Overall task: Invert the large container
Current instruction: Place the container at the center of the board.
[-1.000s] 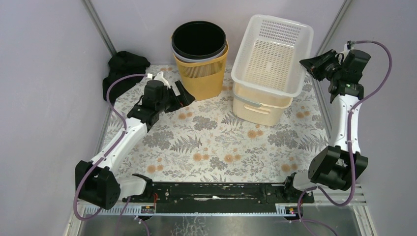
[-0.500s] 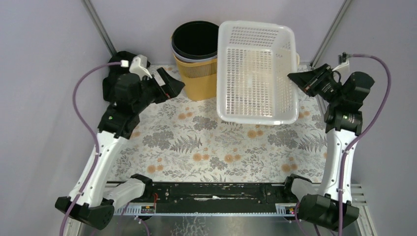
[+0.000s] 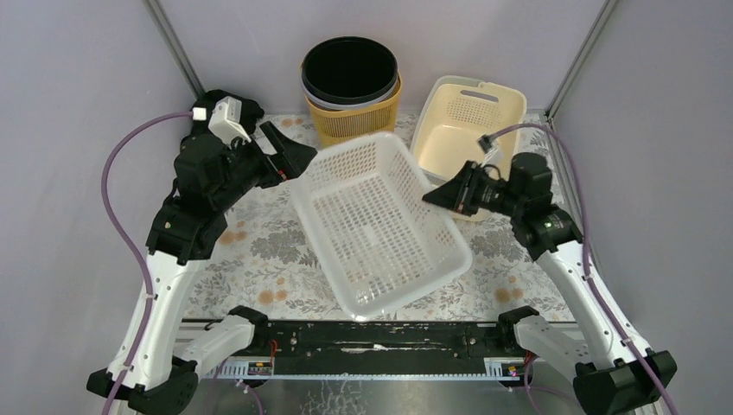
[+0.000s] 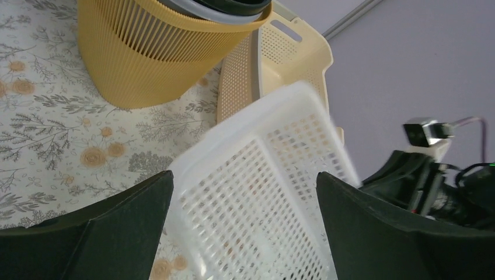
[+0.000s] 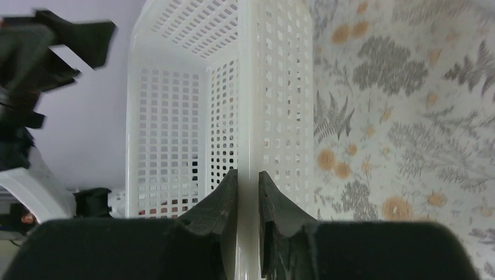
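Observation:
My right gripper has the white basket, tilted over the middle of the table. I should set it free on the flowered table (image 3: 369,240) just in front of the yellow slatted bin.
The large white perforated basket (image 3: 380,229) hangs tilted over the middle of the table, its near end low by the front edge. My right gripper (image 3: 430,199) is shut on its right rim; in the right wrist view the fingers (image 5: 248,172) pinch the white rim strip (image 5: 248,87). My left gripper (image 3: 298,160) is open at the basket's far left corner. In the left wrist view its fingers (image 4: 244,175) stand wide apart on either side of the basket (image 4: 262,192), not touching it.
A smaller cream basket (image 3: 467,121) sits upright at the back right, where the white one was stacked; it also shows in the left wrist view (image 4: 280,58). A yellow slatted bin (image 3: 354,130) holding a black bin (image 3: 350,69) stands at the back centre. Grey walls enclose the table.
The white basket was lifted off the cream basket, tipped, and carried forward and left over the table centre by my right gripper. My left arm rose and moved beside it.

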